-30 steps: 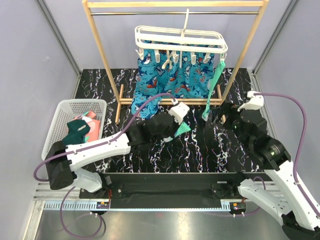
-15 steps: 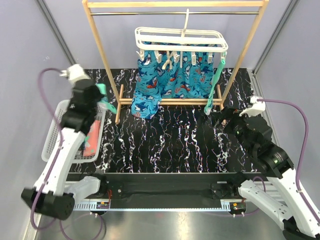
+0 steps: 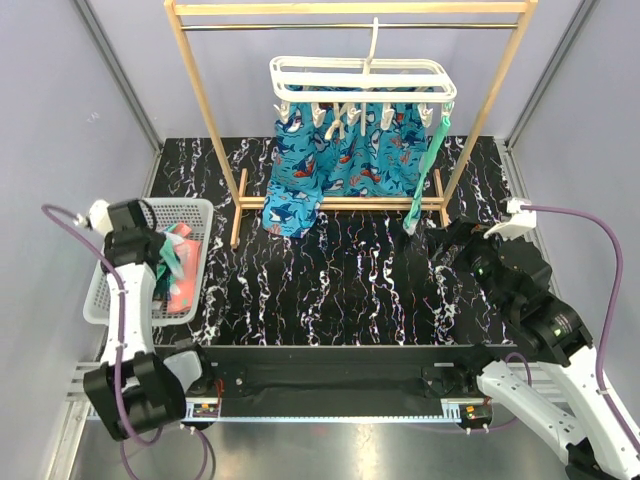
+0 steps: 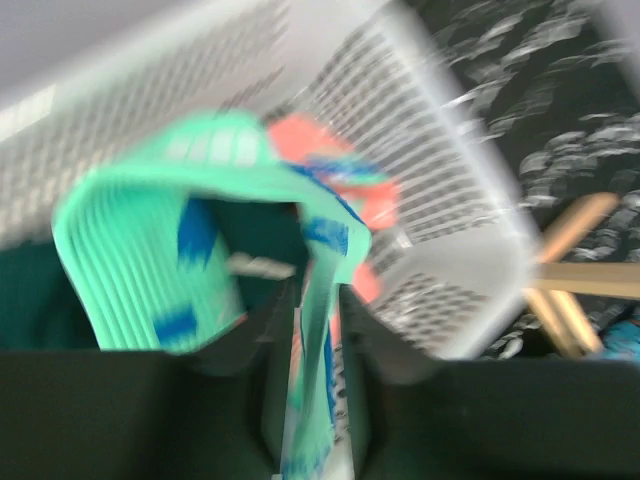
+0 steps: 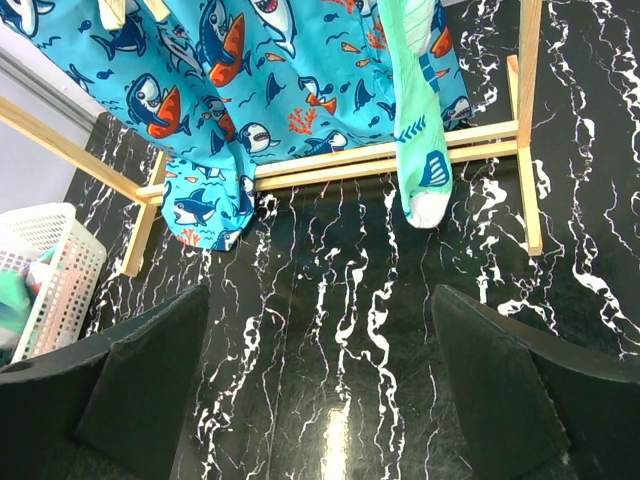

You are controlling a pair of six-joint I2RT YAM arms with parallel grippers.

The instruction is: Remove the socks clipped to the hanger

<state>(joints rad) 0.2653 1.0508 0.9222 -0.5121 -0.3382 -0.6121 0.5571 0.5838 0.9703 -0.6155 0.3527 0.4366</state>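
Note:
Next, my right gripper grabs the lower end [image 3: 411, 219] [image 5: 430, 190] of the hanging mint-green sock, near the sock's white toe.
The white clip hanger [image 3: 362, 78] hangs from the wooden rail stand. A bright blue shark-print garment [image 3: 340, 160] and one mint-green sock [image 3: 428, 170] are clipped to it; both show in the right wrist view, the blue one [image 5: 250, 90] left of the mint one [image 5: 418, 130]. My left gripper [image 3: 165, 255] is over the white mesh basket and shut on a mint-green sock [image 4: 318, 340] that drapes into it [image 4: 180, 230]. A coral-pink sock [image 3: 185, 285] and a dark teal one [image 4: 30, 300] lie in the basket. My right gripper [image 3: 435, 240] is open and empty, high over the table in front of the hanging mint sock.
The white mesh basket [image 3: 195, 215] stands at the left of the black marbled table [image 3: 340, 290]. The wooden stand's feet [image 3: 238, 215] and low crossbar [image 5: 400, 150] rest on the table behind both grippers. Grey walls close in left and right.
My left arm swung from mid-table to the left with the mint-green sock, up past the wall, then down over the basket. My right gripper drew back a little from the hanging sock.

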